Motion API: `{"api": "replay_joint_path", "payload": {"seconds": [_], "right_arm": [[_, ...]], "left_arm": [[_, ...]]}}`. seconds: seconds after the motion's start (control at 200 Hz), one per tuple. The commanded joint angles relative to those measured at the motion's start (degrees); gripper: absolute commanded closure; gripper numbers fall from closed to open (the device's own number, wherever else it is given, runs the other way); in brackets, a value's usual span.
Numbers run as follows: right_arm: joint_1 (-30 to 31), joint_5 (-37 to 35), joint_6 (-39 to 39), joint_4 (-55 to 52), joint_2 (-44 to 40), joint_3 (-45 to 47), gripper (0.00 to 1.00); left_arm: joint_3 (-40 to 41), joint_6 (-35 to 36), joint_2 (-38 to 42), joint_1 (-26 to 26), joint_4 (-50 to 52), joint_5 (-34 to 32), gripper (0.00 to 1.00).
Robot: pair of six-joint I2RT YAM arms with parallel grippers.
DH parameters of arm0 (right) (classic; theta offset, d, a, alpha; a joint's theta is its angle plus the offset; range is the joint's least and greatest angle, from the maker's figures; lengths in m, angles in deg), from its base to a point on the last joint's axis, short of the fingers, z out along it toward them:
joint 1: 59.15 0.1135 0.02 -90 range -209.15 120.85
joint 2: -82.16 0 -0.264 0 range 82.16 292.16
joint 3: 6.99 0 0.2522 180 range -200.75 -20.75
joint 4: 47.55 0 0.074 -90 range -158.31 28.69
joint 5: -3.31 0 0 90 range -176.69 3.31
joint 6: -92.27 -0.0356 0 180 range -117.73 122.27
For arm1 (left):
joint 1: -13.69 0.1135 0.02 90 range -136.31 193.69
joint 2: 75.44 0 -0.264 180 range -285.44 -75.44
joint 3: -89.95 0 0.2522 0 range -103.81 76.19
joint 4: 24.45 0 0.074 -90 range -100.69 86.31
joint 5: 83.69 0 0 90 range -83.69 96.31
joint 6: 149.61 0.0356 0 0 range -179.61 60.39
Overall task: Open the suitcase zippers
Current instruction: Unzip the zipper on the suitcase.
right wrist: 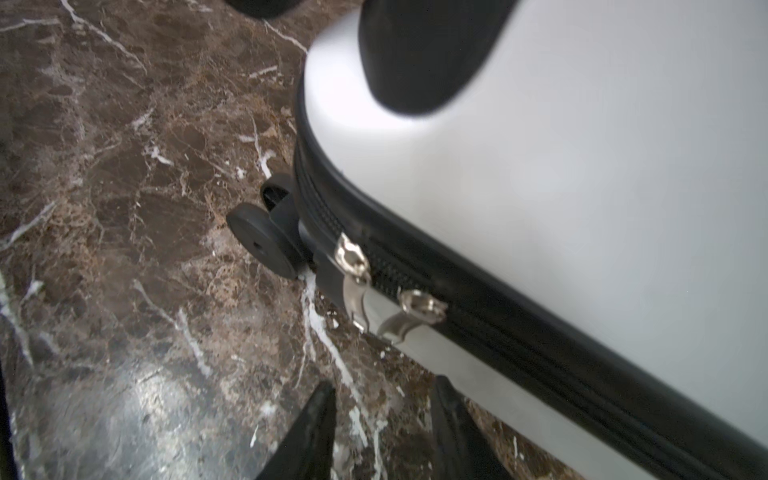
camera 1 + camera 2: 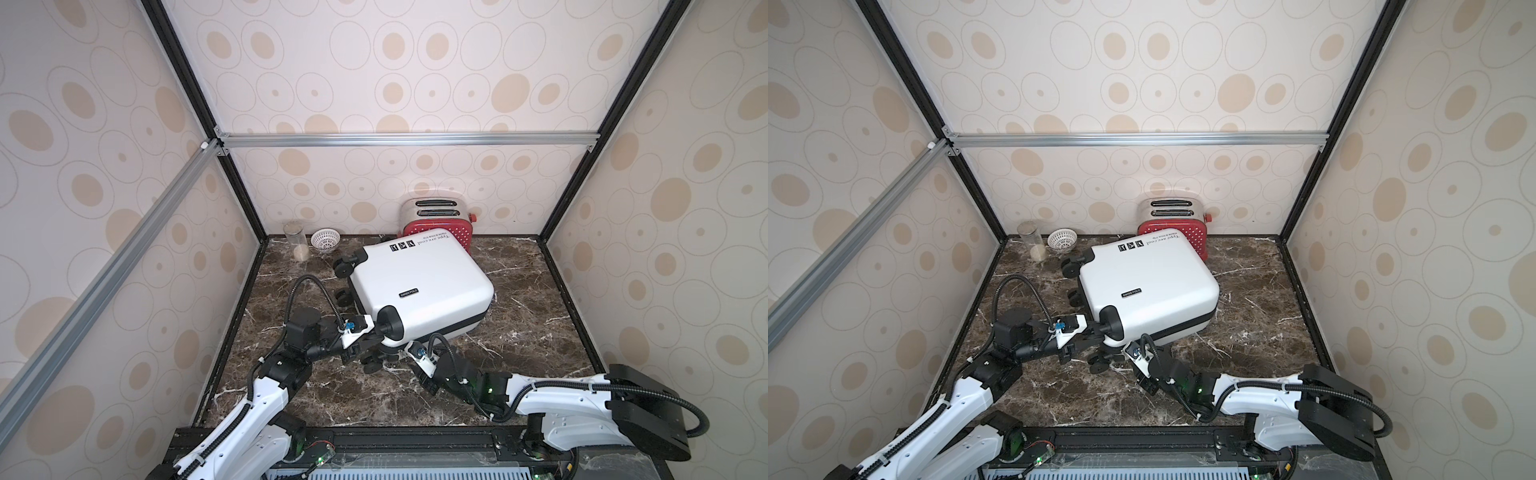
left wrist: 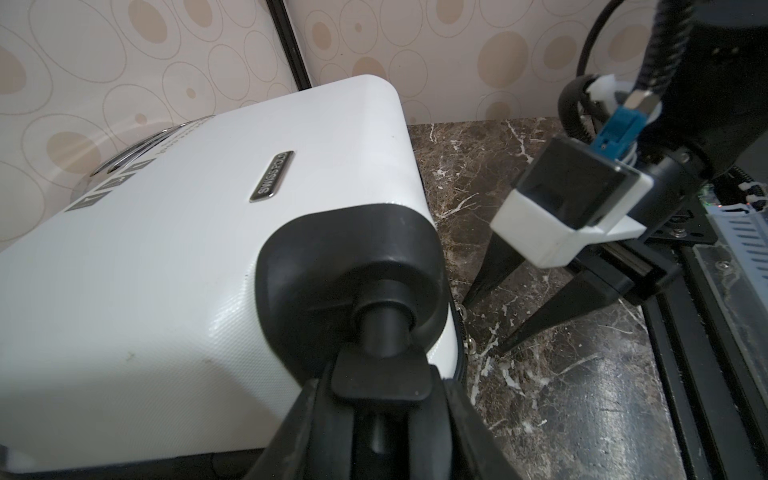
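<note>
I can see only marble between the open fingers of my right gripper, short of the pulls, so next I move it in and take the pull farther from the suitcase's wheel (image 1: 409,314).
The white suitcase (image 2: 419,286) (image 2: 1146,282) lies flat on the marble table. Its black zipper band (image 1: 519,332) runs along the near side. Two metal pulls (image 1: 353,257) hang close together by the near left corner. My left gripper (image 3: 381,384) (image 2: 374,334) is shut on the black wheel mount (image 3: 380,332) that sticks out of the corner guard (image 3: 332,257). My right gripper (image 1: 385,384) (image 3: 486,326) stands open just short of the pulls. Only marble shows between its fingers, and one fingertip (image 1: 442,386) is next to the lower shell's edge.
A red polka-dot toaster (image 2: 436,224) stands right behind the suitcase against the back wall. A glass jar (image 2: 297,241) and a small white basket (image 2: 325,240) sit in the back left corner. Another wheel (image 1: 266,245) rests on the marble near the pulls. Walls close in three sides.
</note>
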Motion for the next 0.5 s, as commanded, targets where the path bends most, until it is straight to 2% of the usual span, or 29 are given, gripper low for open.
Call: {"api": "replay_joint_path", "payload": {"seconds": [0.0, 0.2, 0.38, 0.43, 0.495], "right_arm": [[-0.1, -0.9, -0.8, 9.3, 1.9, -0.9, 0.64], [-0.1, -1.5, -1.3, 15.7, 4.8, 0.0, 0.72], [-0.1, -3.0, -2.1, 20.7, 7.3, 0.8, 0.84], [0.0, -2.9, -2.2, 21.7, 7.8, 0.8, 0.83], [-0.1, -2.6, -2.7, 21.9, 8.0, 0.7, 0.74]], "left_arm": [[-1.1, -0.4, 1.3, -0.7, -6.3, 3.1, 0.86], [-1.1, -0.7, 1.3, -0.7, -6.5, 3.4, 0.86], [-1.1, -0.8, 1.3, -0.7, -6.6, 3.6, 0.86], [-1.0, -0.8, 1.4, -0.7, -6.6, 3.6, 0.86], [-0.9, -0.8, 1.3, -0.7, -6.6, 3.6, 0.86]]}}
